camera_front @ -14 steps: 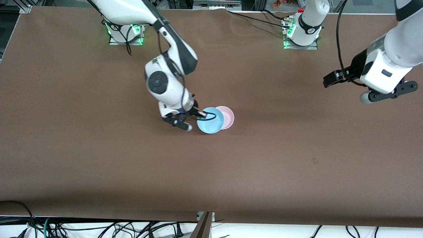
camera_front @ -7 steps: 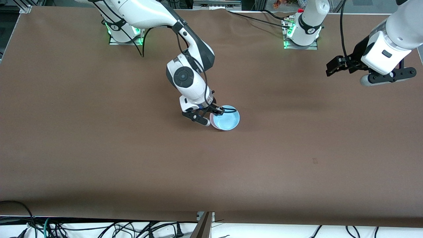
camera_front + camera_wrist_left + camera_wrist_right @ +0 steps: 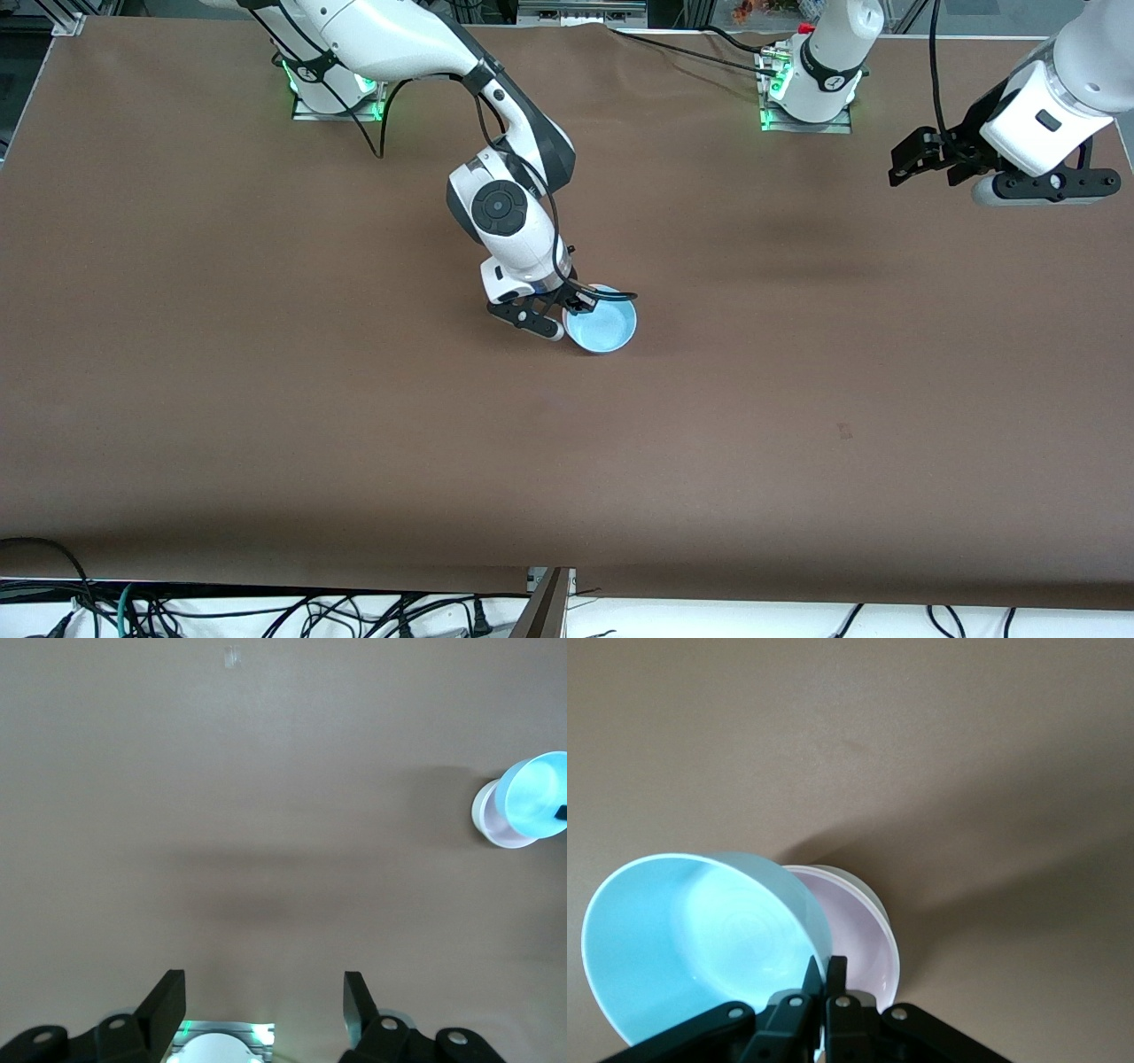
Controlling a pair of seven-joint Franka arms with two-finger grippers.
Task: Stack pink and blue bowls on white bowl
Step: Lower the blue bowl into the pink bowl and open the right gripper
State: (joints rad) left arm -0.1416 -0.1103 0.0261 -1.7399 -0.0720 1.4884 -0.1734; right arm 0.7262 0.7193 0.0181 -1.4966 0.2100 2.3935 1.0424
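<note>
The blue bowl will be let go by my right gripper once it is lowered into the pink bowl (image 3: 595, 315) (image 3: 838, 937) that sits in the white bowl. The blue bowl is now tilted over the pink one.
My right gripper (image 3: 578, 303) is shut on the rim of the light blue bowl (image 3: 604, 324) and holds it tilted over the pink bowl (image 3: 864, 943), nearly covering it in the front view. In the right wrist view my right gripper (image 3: 825, 973) pinches the blue bowl's (image 3: 700, 943) rim, and a pale rim (image 3: 871, 895) under the pink one looks like the white bowl. The left wrist view shows the blue bowl (image 3: 534, 797) on a pale bowl (image 3: 487, 819). My left gripper (image 3: 921, 164) waits open and empty over the table's left-arm end (image 3: 264, 1001).
The brown table (image 3: 354, 425) holds nothing else. The two arm bases (image 3: 806, 97) stand along the edge farthest from the front camera. Cables lie off the table's near edge.
My right gripper carried the blue bowl from beside the pink bowl to over it, toward the left arm's end. My left arm drew back toward its base end.
</note>
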